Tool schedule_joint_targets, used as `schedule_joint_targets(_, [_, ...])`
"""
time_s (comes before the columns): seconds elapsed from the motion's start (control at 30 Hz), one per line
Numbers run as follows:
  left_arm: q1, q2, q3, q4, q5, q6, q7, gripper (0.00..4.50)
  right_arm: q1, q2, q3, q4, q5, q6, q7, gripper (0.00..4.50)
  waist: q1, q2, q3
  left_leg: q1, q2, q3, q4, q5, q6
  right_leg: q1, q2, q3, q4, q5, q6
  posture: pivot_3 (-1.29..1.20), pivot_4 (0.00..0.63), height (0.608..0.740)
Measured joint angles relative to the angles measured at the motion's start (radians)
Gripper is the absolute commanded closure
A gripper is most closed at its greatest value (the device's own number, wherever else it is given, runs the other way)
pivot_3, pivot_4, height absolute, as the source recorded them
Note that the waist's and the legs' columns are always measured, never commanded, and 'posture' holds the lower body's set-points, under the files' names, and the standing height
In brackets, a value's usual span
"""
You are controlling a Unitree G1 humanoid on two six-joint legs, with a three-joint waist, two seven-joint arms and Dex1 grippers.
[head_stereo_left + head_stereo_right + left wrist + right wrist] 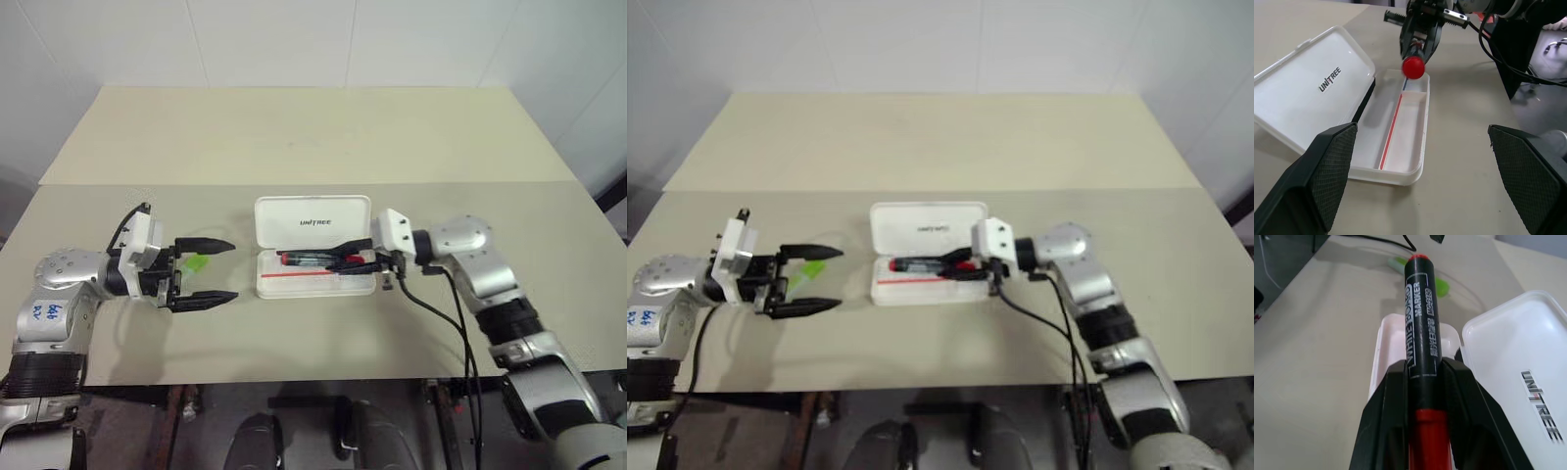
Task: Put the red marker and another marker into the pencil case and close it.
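I should release the red marker from my right gripper in the pencil case's tray (pixel 315 257) between the thin red strip and the white lid.
The pencil case (pixel 315 286) lies open in the middle of the table, its white lid (pixel 313 223) with dark lettering folded back. My right gripper (pixel 353 260) is shut on the red marker (pixel 306 258), a black labelled barrel held level just over the tray, red end pointing toward my left arm. The right wrist view has both fingers (pixel 1386 401) clamped on the barrel (pixel 1420 333). Left of the case my left gripper (pixel 233 270) stands wide open, empty. The light green marker (pixel 199 262) lies on the table between its fingers, nearer the far one.
A black cable (pixel 446 311) trails from my right wrist across the table to its front edge. A seam (pixel 196 184) divides the near tabletop from a bare far section that reaches the white wall.
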Motion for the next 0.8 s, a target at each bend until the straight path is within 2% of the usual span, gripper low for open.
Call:
schedule_joint_targets(0.13, [0.032,-0.017,0.002,-0.046,-0.001,0.000,0.035,0.00,-0.068,0.067,0.019,0.151,-0.047,-0.080,0.002,3.89,-0.005,0.000,0.000,0.000,0.000,0.000,0.000,0.000,-0.001,0.000,-0.002,0.000,0.003,0.000,-0.001,0.00,0.150,0.740])
schedule_joint_targets(0.43, [0.068,-0.026,0.020,-0.125,-0.007,0.006,0.101,0.00,-0.137,0.091,0.037,0.383,-0.156,-0.274,-0.004,3.89,-0.022,0.000,0.000,0.001,0.000,-0.001,0.000,0.001,-0.002,0.000,-0.005,0.000,0.007,-0.001,-0.002,0.00,0.150,0.740])
schedule_joint_targets(0.73, [0.099,-0.062,0.021,-0.163,-0.013,0.020,0.164,0.00,-0.196,0.099,0.033,0.513,-0.204,-0.358,-0.053,3.89,-0.025,0.000,0.000,0.003,0.000,-0.002,0.000,0.003,-0.005,0.000,-0.005,0.000,0.009,-0.003,-0.004,0.00,0.150,0.740])
schedule_joint_targets(0.8, [0.098,-0.065,0.021,-0.163,-0.013,0.020,0.166,0.00,-0.200,0.106,0.033,0.517,-0.205,-0.362,-0.062,3.14,-0.025,0.000,0.000,0.003,0.001,-0.003,0.000,0.003,-0.006,0.000,-0.005,0.000,0.009,-0.003,-0.005,0.00,0.150,0.740])
